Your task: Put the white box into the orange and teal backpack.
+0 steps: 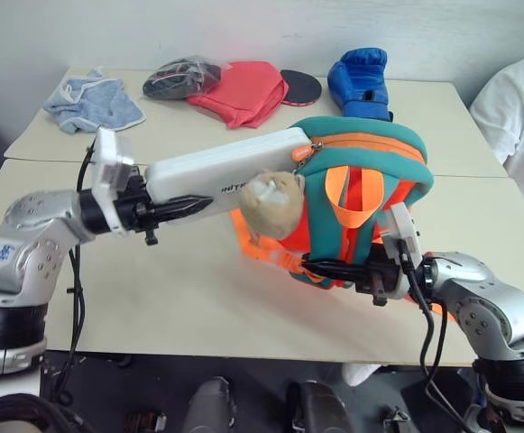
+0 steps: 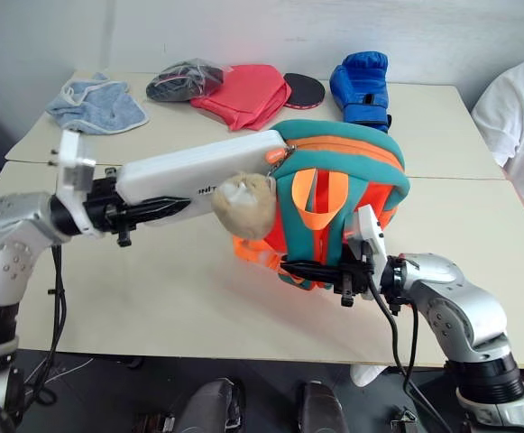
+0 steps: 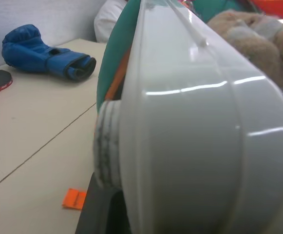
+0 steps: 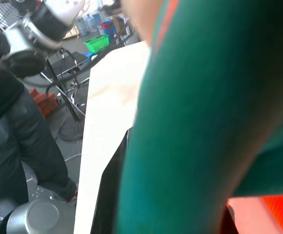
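Next, I let go of the white box, now held level above the table, with my left gripper inside the backpack (image 1: 363,155), just below its orange zip.
My left gripper (image 1: 189,206) is shut on the near end of the white box (image 1: 225,167), which it holds about level above the table. The box's far end reaches the zip opening at the top of the orange and teal backpack (image 1: 361,149). I cannot tell how far it is inside. The tan plush toy (image 1: 275,203) hangs from the backpack just under the box. My right gripper (image 1: 320,268) is shut on the backpack's lower edge and holds it upright. The box (image 3: 195,146) looms large in the left wrist view, with teal fabric (image 3: 114,53) behind it.
At the back of the table (image 1: 153,298) lie a blue boxing glove (image 1: 361,81), a black and red paddle (image 1: 300,86), a red-pink folded cloth (image 1: 239,90), a dark bag (image 1: 180,77) and a blue-grey towel (image 1: 95,101). A person in white (image 1: 523,99) is at the far right.
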Action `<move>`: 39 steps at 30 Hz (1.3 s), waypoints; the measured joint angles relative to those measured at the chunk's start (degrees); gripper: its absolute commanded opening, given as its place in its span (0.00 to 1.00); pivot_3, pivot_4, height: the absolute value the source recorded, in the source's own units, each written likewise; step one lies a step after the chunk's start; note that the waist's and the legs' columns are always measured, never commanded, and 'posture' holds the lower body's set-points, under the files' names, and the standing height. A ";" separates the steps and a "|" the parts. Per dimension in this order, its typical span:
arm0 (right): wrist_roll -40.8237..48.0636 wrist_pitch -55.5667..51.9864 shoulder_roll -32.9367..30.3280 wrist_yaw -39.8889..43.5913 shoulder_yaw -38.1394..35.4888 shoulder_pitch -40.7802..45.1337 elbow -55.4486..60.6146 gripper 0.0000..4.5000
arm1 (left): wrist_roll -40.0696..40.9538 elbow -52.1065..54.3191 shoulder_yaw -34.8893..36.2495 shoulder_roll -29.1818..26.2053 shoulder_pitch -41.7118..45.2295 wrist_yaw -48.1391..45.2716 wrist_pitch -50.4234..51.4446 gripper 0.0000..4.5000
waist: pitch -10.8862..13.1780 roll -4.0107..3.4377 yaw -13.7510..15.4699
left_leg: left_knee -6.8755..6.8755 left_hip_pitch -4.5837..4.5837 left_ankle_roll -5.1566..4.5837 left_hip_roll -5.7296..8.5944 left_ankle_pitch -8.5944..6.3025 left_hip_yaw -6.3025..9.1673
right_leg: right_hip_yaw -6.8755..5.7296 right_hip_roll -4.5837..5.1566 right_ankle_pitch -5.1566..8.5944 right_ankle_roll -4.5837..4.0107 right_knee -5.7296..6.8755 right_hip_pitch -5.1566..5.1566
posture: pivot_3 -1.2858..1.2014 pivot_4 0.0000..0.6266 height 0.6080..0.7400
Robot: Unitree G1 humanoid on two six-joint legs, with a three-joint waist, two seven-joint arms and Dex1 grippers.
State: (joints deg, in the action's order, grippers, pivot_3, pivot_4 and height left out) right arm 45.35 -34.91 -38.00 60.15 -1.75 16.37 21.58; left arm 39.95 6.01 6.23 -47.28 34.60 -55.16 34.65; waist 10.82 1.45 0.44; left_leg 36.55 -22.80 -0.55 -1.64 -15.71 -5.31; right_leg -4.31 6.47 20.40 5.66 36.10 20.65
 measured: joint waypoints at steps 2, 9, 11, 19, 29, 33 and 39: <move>0.45 -0.46 -0.78 0.18 -0.61 -0.20 0.49 0.00 | -1.98 -1.94 -2.32 -0.79 3.83 -0.59 0.94 0.26 | 0.00 0.00 0.03 | 0.04 -0.02 0.00 -0.01 0.00 0.03 | -0.04 -0.02 0.00 0.00 0.02 0.01 | 0.52 0.24 1.00; 2.74 -2.86 -3.03 0.80 -1.51 -1.06 0.85 0.00 | -10.56 -9.61 -8.51 -3.44 13.14 -6.73 -2.87 0.26 | 0.00 0.00 -0.07 | 0.38 -0.18 -0.02 -0.08 -0.01 0.00 | -0.12 -0.13 0.00 0.00 0.20 0.11 | 0.52 0.24 1.00; 3.52 -3.84 -4.02 1.26 -1.67 -1.14 0.97 0.00 | -13.95 -13.46 -11.12 -3.29 16.23 -9.52 -6.54 0.26 | 0.00 0.00 0.15 | 0.57 -0.39 -0.04 -0.08 -0.02 0.00 | -0.14 -0.18 0.00 0.00 0.45 0.29 | 0.52 0.24 1.00; 3.78 -4.37 -4.50 2.73 -1.71 -1.28 0.92 0.00 | -21.11 -22.56 -19.25 6.92 27.22 -18.37 -9.08 0.26 | 0.00 0.00 1.31 | 0.81 -0.55 -0.24 0.01 -0.08 -0.16 | -0.26 -0.40 -0.02 0.04 0.77 0.48 | 0.52 0.24 1.00; 2.39 -3.72 -3.43 3.04 -0.43 0.54 0.65 0.00 | -30.49 -40.08 -25.04 30.15 36.10 -12.41 -17.41 0.26 | 0.05 0.01 0.64 | 1.12 -1.08 -0.30 -0.14 -0.08 -0.18 | -0.25 -0.64 -0.13 0.24 0.82 0.98 | 0.52 0.24 1.00; 1.29 -2.80 -2.15 2.60 -0.21 0.64 0.65 0.00 | -31.03 -42.21 -22.85 32.65 35.68 -10.48 -19.16 0.47 | 0.06 0.01 0.86 | 1.35 -1.13 -0.34 -0.11 -0.10 -0.17 | -0.21 -0.56 -0.13 0.24 0.89 0.97 | 0.52 0.24 1.00; -0.12 -1.29 0.35 0.56 0.45 -0.48 0.69 0.00 | -24.87 -38.38 -15.92 25.47 32.48 -16.79 -12.56 0.85 | 0.07 -0.01 -0.03 | 1.39 -1.16 -0.31 -0.16 -0.12 -0.10 | -0.26 -0.60 -0.13 0.24 1.03 0.98 | 0.52 0.24 1.00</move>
State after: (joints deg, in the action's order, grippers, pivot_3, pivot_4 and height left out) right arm 45.23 -36.21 -37.65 60.71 -1.30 15.89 22.27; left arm 15.08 -32.37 -9.69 -21.81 67.08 -71.95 22.10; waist 10.88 1.44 0.41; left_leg 37.94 -23.96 -0.86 -1.80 -15.82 -5.40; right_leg -4.58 5.87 20.27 5.90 37.12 21.62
